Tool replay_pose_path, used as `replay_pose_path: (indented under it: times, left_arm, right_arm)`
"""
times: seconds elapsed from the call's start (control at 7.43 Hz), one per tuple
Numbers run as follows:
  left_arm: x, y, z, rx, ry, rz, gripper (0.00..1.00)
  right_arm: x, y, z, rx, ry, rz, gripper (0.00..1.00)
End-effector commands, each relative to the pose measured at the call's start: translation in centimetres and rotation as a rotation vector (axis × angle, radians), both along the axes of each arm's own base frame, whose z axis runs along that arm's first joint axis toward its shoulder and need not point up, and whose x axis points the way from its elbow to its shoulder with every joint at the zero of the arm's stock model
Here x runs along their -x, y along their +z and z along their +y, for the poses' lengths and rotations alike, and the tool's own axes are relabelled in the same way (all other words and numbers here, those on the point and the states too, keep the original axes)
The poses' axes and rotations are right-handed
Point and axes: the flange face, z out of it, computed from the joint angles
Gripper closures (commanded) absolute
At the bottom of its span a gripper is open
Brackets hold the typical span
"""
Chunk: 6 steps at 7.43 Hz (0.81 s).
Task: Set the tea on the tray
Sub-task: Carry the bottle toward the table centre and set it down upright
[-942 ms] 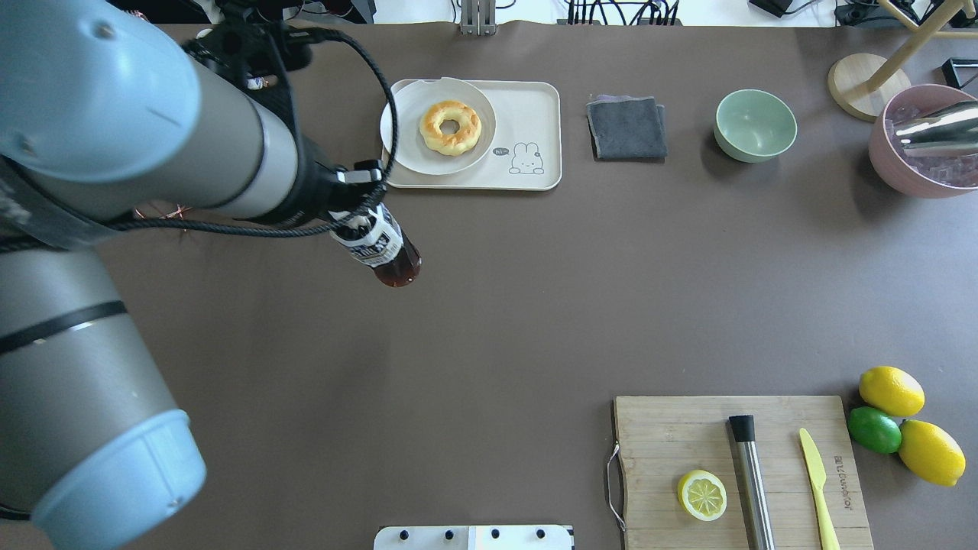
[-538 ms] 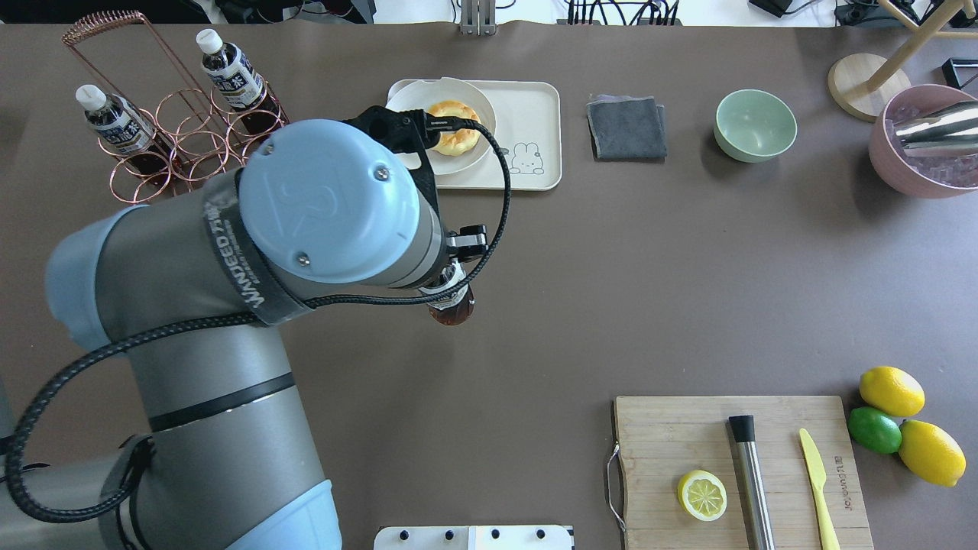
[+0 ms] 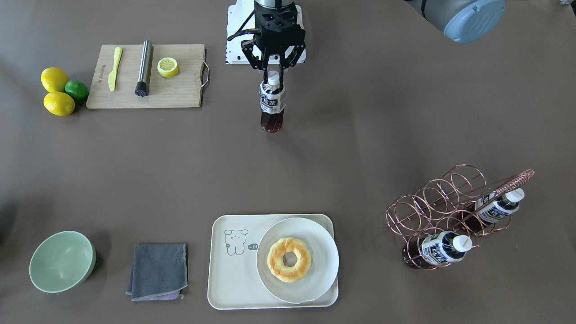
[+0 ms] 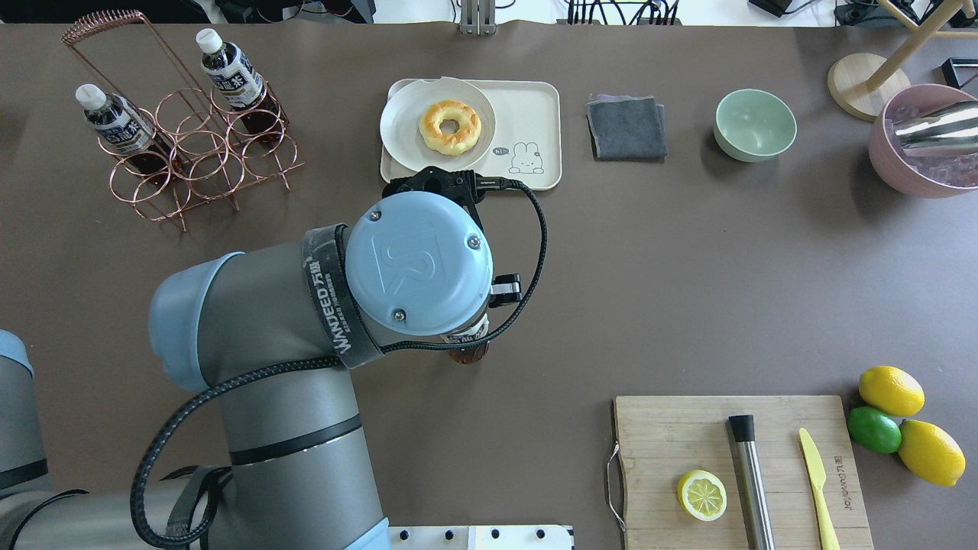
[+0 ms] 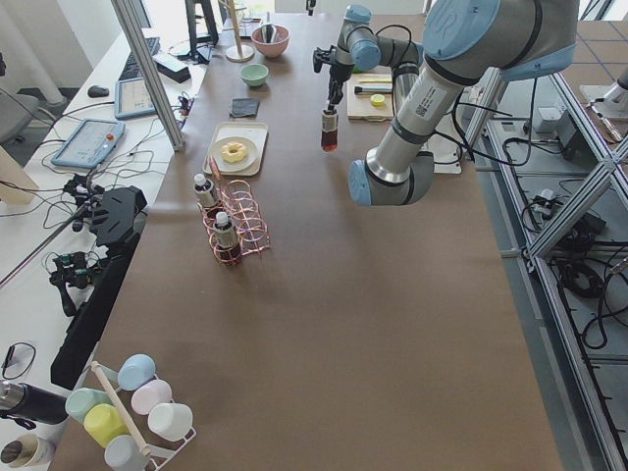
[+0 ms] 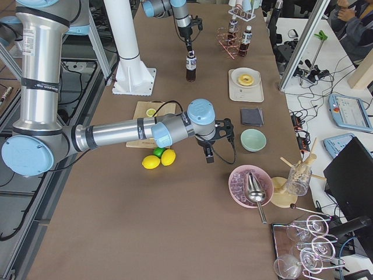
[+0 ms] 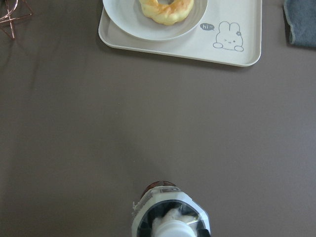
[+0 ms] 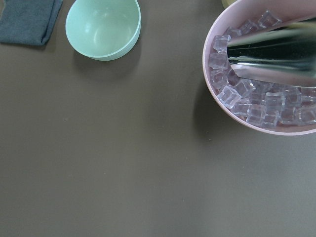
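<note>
The robot's left gripper will stand the tea bottle on the bare table (image 3: 264, 124) (image 7: 170, 203) past the cutting board's metal handle.
My left gripper (image 3: 272, 75) is shut on the white cap of a tea bottle (image 3: 272, 102) and holds it upright over the table's middle, on the robot's side of the tray. In the overhead view the wrist hides all but the bottle's base (image 4: 467, 354); the left wrist view looks down on it (image 7: 170, 213). The cream tray (image 3: 229, 274) (image 4: 537, 107) (image 7: 232, 27) carries a white plate (image 3: 321, 252) with a doughnut (image 3: 289, 259); its rabbit-drawing half is bare. My right gripper (image 6: 208, 153) shows only in the exterior right view, so I cannot tell its state.
Two more tea bottles (image 4: 114, 122) (image 4: 229, 69) stand in a copper wire rack (image 4: 199, 145). A grey cloth (image 4: 626, 126), green bowl (image 4: 755, 124) and pink ice bowl (image 4: 924, 145) lie right of the tray. A cutting board (image 4: 764, 428) and citrus fruit (image 4: 890, 389) are at the near right.
My left arm has carried the bottle right and toward the robot, away from the rack. The bottle has gone from tilted to upright.
</note>
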Motion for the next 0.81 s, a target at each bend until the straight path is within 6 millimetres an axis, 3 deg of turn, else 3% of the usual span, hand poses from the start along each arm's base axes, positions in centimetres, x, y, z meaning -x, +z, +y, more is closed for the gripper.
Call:
replay_pose_path:
  times: [0.0, 0.67]
  left_arm:
    - [-1.92, -0.01, 1.35, 0.003, 0.024, 0.023, 1.0]
    - [-2.69, 0.67, 1.08, 0.002, 0.026, 0.018, 1.0]
  right_arm:
    - [0.65, -0.16, 0.03, 0.004, -0.01, -0.002, 0.0]
    - [0.65, -0.23, 0.04, 0.002, -0.01, -0.003, 0.0]
